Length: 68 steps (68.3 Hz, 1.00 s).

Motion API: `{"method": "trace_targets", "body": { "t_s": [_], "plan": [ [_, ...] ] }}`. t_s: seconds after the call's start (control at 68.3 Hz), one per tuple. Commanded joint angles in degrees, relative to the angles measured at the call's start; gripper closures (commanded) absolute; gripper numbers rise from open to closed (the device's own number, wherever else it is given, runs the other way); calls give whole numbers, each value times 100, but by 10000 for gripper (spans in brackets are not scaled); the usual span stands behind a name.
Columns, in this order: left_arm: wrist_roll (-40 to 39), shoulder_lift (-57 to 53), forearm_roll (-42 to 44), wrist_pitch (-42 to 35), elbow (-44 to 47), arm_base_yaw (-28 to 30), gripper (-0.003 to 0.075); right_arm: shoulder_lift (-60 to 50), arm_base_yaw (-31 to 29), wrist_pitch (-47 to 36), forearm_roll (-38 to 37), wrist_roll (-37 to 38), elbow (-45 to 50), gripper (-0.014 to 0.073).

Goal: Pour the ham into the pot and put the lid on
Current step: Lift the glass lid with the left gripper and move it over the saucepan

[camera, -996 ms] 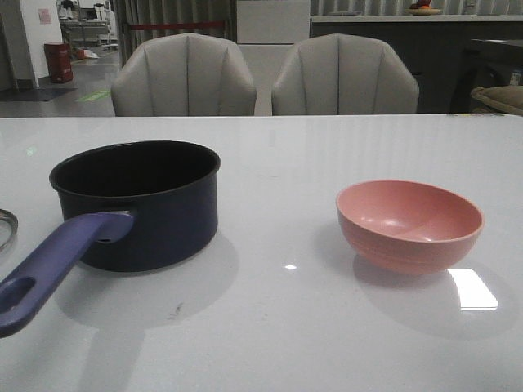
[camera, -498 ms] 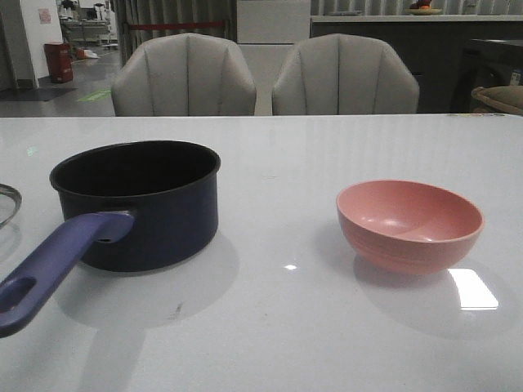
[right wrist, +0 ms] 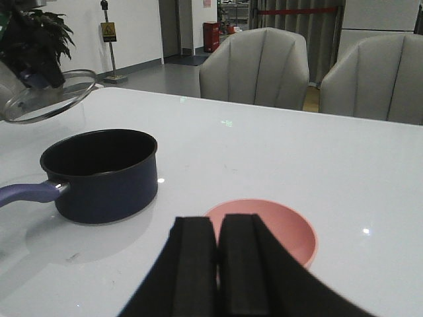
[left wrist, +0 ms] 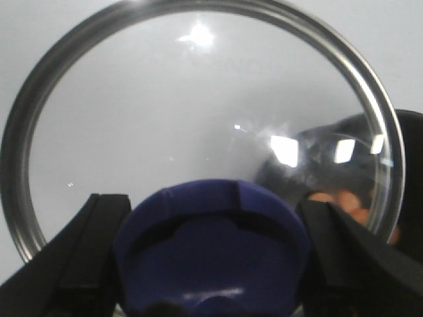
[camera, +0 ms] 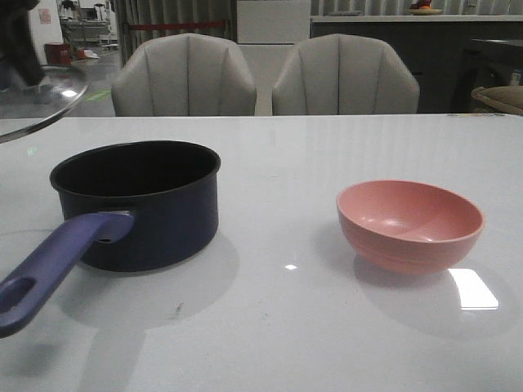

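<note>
I will use my left gripper to set the glass lid down so that it lies flat on the rim of the dark navy pot [camera: 132, 167] [left wrist: 360, 214].
The dark navy pot [camera: 135, 204] stands on the left of the table with its blue-purple handle [camera: 49, 265] towards me. My left gripper [left wrist: 211, 203] is shut on the blue-purple knob [left wrist: 211, 251] of the glass lid [camera: 41, 102]. It holds the lid tilted in the air, above and left of the pot. Through the glass, in the left wrist view, smooth, rounded orange-brown ham pieces [left wrist: 337, 201] show in the pot's dark inside. The salmon-pink bowl [camera: 409, 224] looks empty. My right gripper [right wrist: 217, 228] is shut and empty, short of the bowl [right wrist: 277, 228] and out of the fixed camera's view.
Two grey chairs [camera: 184, 77] stand behind the far table edge. The pot [right wrist: 99, 172] and raised lid [right wrist: 46, 96] also show in the right wrist view. The white table [camera: 278, 327] spreads between pot and bowl.
The lid has risen from the table at the left edge to well above it, tilted, up and left of the pot. Pot and bowl have not moved.
</note>
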Motion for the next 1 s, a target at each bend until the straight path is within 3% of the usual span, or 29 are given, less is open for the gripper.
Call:
{"method": "trace_targets", "body": {
  "t_s": [0.0, 0.293, 0.615, 0.981],
  "plan": [
    [27, -248, -194, 25, -378, -544, 517, 54, 3, -487, 39, -38, -148, 423],
    [27, 172, 218, 206, -542, -1571, 517, 54, 3, -487, 39, -38, -148, 423],
    [27, 300, 228, 466, -542, -1649, 517, 54, 3, -487, 39, -38, -148, 423],
    [27, 300, 193, 142, -542, -1649, 512, 54, 3, -487, 39, -38, -148, 423]
  ]
}}
